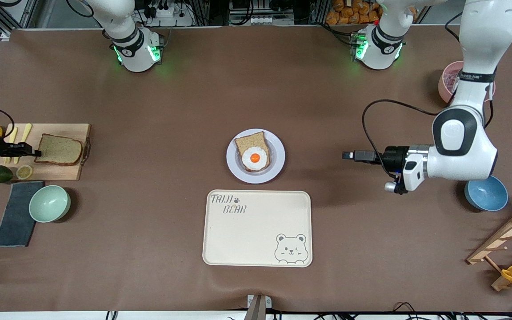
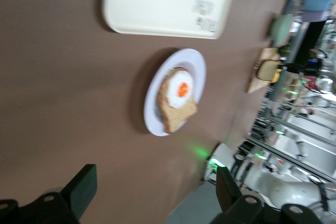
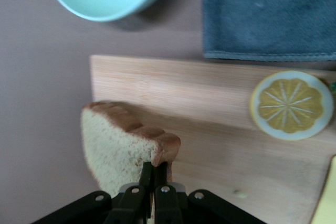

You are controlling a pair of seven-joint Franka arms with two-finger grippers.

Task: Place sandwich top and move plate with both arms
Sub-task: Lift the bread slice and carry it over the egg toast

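My left gripper goes to the pale plate next and closes on the plate's rim (image 1: pixel 284 152) (image 2: pixel 147 105), on the side toward the blue bowl.
The sandwich top (image 1: pixel 59 150), a plain brown bread slice, is held in the air above the wooden cutting board (image 1: pixel 67 171) at the right arm's end of the table. My right gripper (image 1: pixel 36 153) is shut on its crust edge; in the right wrist view the fingertips (image 3: pixel 157 165) pinch the slice (image 3: pixel 113 148). The slice is lifted off the board. The pale plate (image 1: pixel 277 155) sits mid-table and holds a bread slice with a fried egg (image 1: pixel 254 154). My left gripper (image 1: pixel 347 155) is open and empty, in the air toward the left arm's end, apart from the plate (image 2: pixel 197 69).
A cream bear tray (image 1: pixel 256 229) lies nearer the camera than the plate. A mint bowl (image 1: pixel 49 203), grey cloth (image 1: pixel 16 213) and lemon slice (image 1: pixel 24 171) are by the board. A blue bowl (image 1: pixel 486 193), pink bowl (image 1: pixel 448 82) and wooden rack (image 1: pixel 509 240) are at the left arm's end.
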